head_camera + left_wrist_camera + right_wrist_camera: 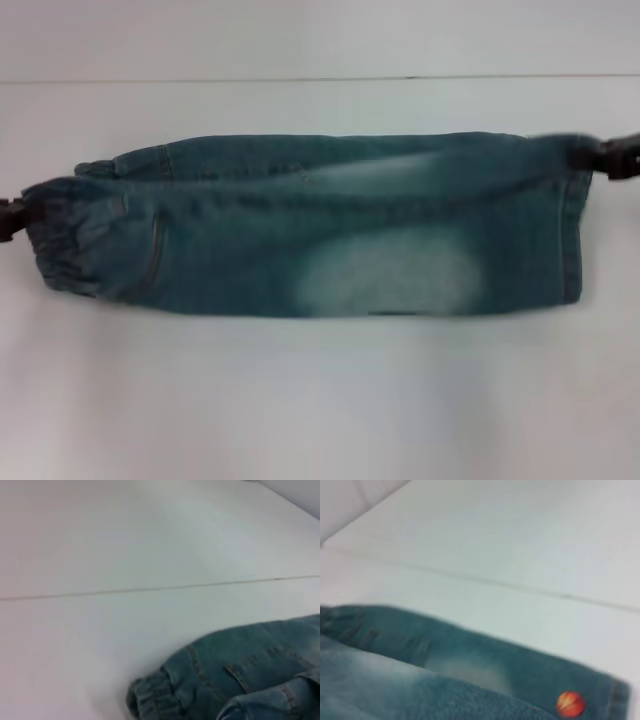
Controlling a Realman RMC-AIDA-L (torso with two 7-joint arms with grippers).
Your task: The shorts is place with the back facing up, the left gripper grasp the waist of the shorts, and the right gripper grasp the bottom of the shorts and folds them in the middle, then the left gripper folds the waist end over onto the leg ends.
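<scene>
The robot's right gripper should release the pants' bottom corner, now held in that gripper, on the far end corner of the leg (536,134) (621,687) lying underneath.
The trousers (320,235) lie folded lengthwise in a long band across the white table, faded patch facing up. The puckered waist (60,250) is at the left end. My left gripper (10,216) pinches it at the picture's left edge. The flat stitched bottom of the trousers (572,235) is at the right end, and my right gripper (606,158) holds its far corner. The left wrist view shows the gathered waist (150,697) and a pocket seam. The right wrist view shows the leg ends (620,700) with an orange ball print (570,703). Neither wrist view shows fingers.
The white table (320,400) stretches wide in front of the trousers. A thin seam line (320,78) crosses it behind them, with a pale wall beyond.
</scene>
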